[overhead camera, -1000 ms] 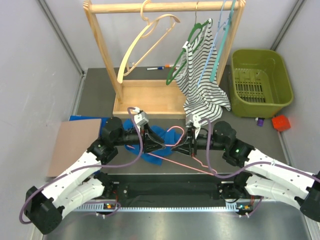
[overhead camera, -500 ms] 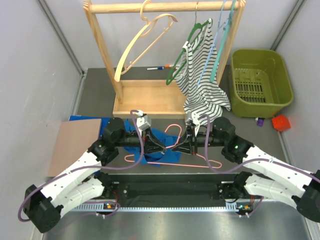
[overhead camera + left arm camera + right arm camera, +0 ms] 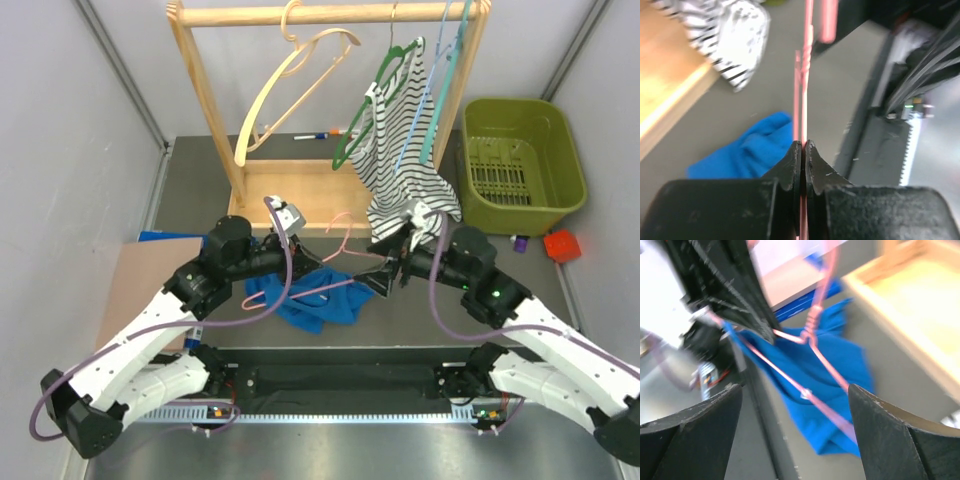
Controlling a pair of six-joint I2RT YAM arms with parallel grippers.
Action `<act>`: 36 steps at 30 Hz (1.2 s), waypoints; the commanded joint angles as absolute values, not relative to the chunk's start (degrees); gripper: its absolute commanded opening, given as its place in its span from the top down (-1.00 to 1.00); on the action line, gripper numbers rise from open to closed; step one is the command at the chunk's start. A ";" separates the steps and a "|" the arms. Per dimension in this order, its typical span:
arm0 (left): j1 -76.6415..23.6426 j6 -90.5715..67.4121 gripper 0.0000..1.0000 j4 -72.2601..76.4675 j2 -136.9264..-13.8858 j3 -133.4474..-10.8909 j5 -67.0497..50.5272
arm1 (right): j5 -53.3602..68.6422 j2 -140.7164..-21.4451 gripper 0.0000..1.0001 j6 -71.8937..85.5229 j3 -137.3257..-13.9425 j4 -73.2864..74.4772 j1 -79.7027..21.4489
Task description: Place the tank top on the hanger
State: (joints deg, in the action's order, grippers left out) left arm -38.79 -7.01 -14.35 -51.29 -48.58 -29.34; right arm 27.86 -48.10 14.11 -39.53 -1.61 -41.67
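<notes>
Next, I move my right gripper to the tank top's edge [image 3: 355, 287] [image 3: 852, 441] nearest the green basket and close it there, beside the pink hanger's end.
The blue tank top [image 3: 312, 298] lies crumpled on the grey table between the two arms. My left gripper [image 3: 310, 262] is shut on the pink wire hanger [image 3: 343, 232] and holds it just above the tank top, hook toward the rack. In the left wrist view the jaws [image 3: 803, 146] pinch the hanger's wire [image 3: 804, 95], with the tank top [image 3: 752, 152] below. My right gripper [image 3: 377, 268] stands open to the right of the hanger. Its wrist view shows the fingers [image 3: 695, 440] wide apart, nothing between them, with the hanger [image 3: 827, 365] and tank top [image 3: 832, 390] beyond.
A wooden rack [image 3: 300, 195] stands at the back with a cream hanger [image 3: 290, 80] and a green hanger carrying a striped top [image 3: 405, 150]. A green basket [image 3: 520, 165] and red block [image 3: 562, 245] are at the right. A brown board [image 3: 150, 290] lies at the left.
My right gripper let go of the hanger, opened wide and drew back to the right. My left gripper shut on the hanger and raised it, swinging it over the tank top.
</notes>
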 commanded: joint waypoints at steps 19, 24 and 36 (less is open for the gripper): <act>-38.58 -3.69 1.00 -15.29 -33.13 -38.94 -1.76 | 0.80 -60.01 -0.50 31.89 -26.72 -17.57 -52.73; -38.58 -4.04 1.00 -15.56 -33.57 -38.76 -2.37 | 0.26 -72.41 -0.54 34.54 -29.70 -23.63 -52.82; -38.58 -4.13 1.00 -15.29 -33.57 -38.41 -3.43 | 0.26 -87.09 -0.49 35.24 -37.00 -28.49 -52.91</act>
State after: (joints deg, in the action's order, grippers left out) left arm -38.72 -4.14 -19.31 -34.00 -38.44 -3.16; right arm 1.10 -83.90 34.79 -32.62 -24.60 -52.36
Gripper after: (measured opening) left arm 0.035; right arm 0.752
